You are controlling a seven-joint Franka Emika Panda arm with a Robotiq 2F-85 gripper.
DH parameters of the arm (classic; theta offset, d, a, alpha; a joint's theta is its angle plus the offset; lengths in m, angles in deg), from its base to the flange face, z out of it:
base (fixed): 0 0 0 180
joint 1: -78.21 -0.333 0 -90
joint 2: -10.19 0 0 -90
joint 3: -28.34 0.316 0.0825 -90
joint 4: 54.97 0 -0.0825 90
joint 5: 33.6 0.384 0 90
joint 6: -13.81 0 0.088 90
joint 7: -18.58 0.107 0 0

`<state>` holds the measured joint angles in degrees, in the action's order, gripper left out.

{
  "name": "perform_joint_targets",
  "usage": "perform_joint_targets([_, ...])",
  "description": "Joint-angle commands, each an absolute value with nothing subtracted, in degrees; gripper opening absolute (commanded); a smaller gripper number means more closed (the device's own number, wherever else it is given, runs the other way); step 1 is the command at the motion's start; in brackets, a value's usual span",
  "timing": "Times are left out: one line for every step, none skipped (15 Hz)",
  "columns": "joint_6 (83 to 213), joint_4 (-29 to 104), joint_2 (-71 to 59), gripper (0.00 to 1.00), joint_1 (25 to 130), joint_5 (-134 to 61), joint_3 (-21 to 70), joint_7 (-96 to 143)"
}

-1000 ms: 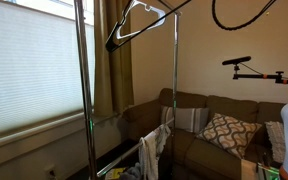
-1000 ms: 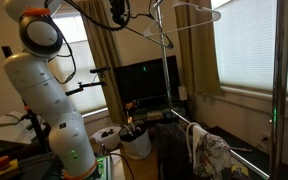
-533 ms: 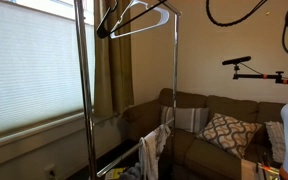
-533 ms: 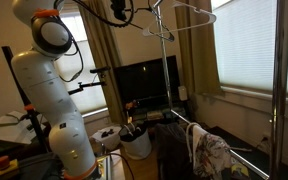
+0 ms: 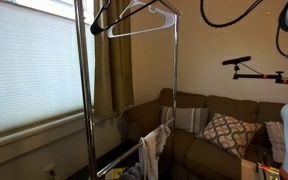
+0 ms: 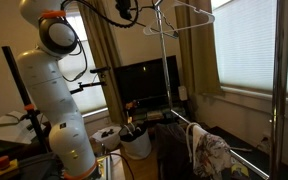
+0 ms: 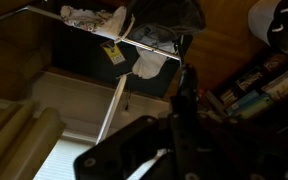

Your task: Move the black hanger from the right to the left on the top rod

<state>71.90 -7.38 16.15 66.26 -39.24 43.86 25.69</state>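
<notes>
The robot's gripper will release the black hanger, now tilted up at the rack's upper end, on the top rod [image 5: 92, 16], between the near chrome pole and the white hanger.
My gripper [image 6: 127, 13] is high up beside the chrome rack, near the top edge of an exterior view. It is shut on the black hanger [image 5: 100, 22], which tilts up at the rack's upper end. In the wrist view the black hanger [image 7: 187, 95] stands as a dark bar between my gripper's [image 7: 179, 125] fingers. A white hanger [image 5: 144, 27] hangs right beside it and also shows in an exterior view [image 6: 194, 12]. The top rod lies at the very top edge of both exterior views and is hardly seen.
The rack's vertical poles [image 5: 84, 100] [image 6: 277, 90] stand tall. Clothes [image 6: 209, 155] drape the lower crossbar. A sofa [image 5: 204, 125], a curtain [image 5: 109, 70], window blinds [image 5: 29, 70], a TV [image 6: 144, 85] and a white bucket [image 6: 134, 143] surround the rack.
The black hanger has moved up and along the rack's top, away from the far pole, still beside the white hanger. My arm has risen with it.
</notes>
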Motion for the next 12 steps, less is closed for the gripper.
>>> perform_joint_targets([74.57,-8.86,14.19,0.01,64.89,-42.69,46.58,26.68])
perform_joint_targets([74.52,-9.32,13.35,0.01,64.54,-43.48,47.34,26.51])
perform_joint_targets([74.28,-9.62,12.37,0.01,64.18,-44.21,48.12,26.69])
perform_joint_targets([74.21,-9.91,11.45,0.01,63.92,-44.9,48.81,26.78])
perform_joint_targets([74.43,-10.39,10.65,0.01,63.69,-45.26,49.39,26.67])
perform_joint_targets([74.58,-10.76,10.02,0.01,63.46,-45.91,49.94,26.69])
perform_joint_targets([74.88,-11.32,9.36,0.01,63.25,-46.35,50.36,26.89])
perform_joint_targets([75.12,-11.76,8.82,0.01,63.06,-46.82,50.69,26.95])
perform_joint_targets([75.56,-12.14,8.44,0.01,62.88,-47.11,50.93,27.04])
perform_joint_targets([75.8,-12.69,8.28,0.01,62.7,-47.45,51.15,27.43])
perform_joint_targets([75.8,-13.12,8.09,0.01,62.57,-47.8,51.39,27.49])
perform_joint_targets([76.03,-13.4,8.13,0.01,62.41,-48.37,51.62,27.72])
